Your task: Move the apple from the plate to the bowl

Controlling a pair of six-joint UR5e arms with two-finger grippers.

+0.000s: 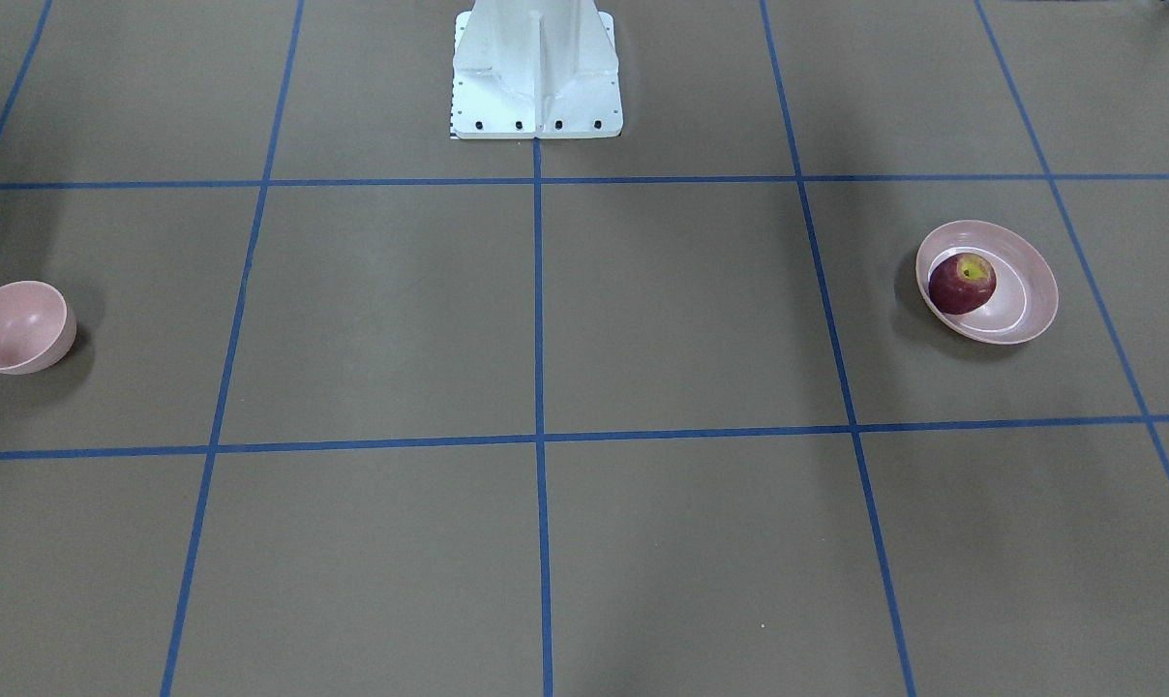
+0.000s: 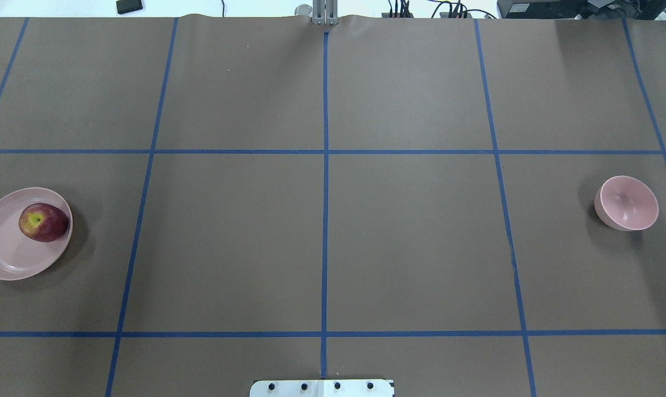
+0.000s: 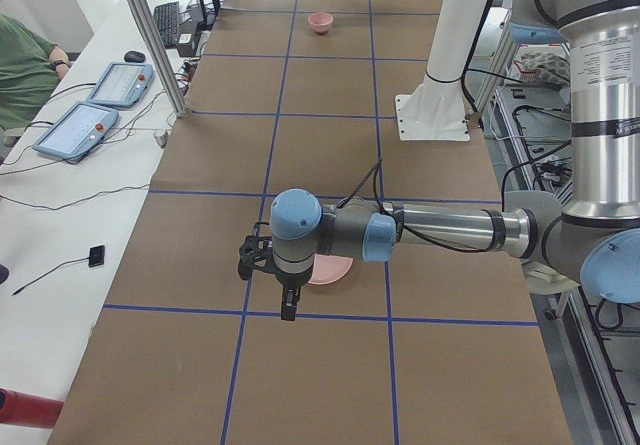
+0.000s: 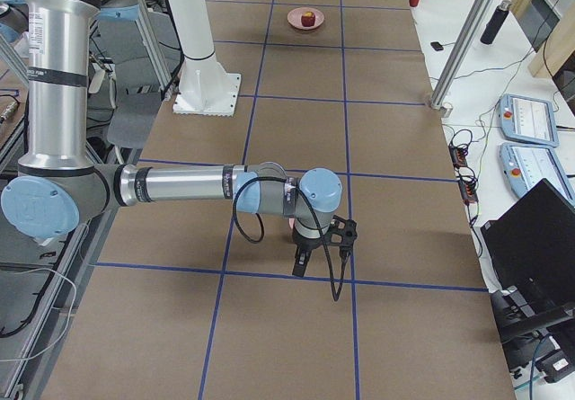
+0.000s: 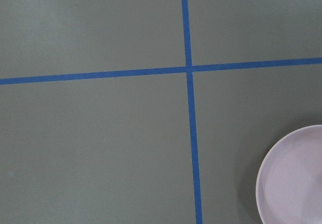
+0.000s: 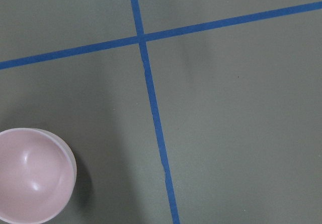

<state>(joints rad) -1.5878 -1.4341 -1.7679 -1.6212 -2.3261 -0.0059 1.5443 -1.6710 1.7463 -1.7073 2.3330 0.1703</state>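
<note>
Next, my right gripper should go to the pink bowl and grab its rim (image 6: 75,176) on the side farthest from the plate.
The dark-red apple (image 2: 43,222) with a yellow patch lies in the wide pale-pink plate (image 2: 5,259) at the table's left end; it also shows in the front view (image 1: 962,283). The small deep pink bowl (image 2: 626,203) stands empty at the right end. The left gripper (image 3: 287,310) shows only in the exterior left view, hanging above the table beside the plate (image 3: 328,271). The right gripper (image 4: 300,269) shows only in the exterior right view, near the bowl, which it mostly hides. I cannot tell whether either is open or shut.
The brown table carries a grid of blue tape lines (image 2: 325,220). The white robot base (image 1: 536,73) stands at the table's robot side. The left wrist view shows the plate's rim (image 5: 289,178); the right wrist view shows the bowl (image 6: 32,176).
</note>
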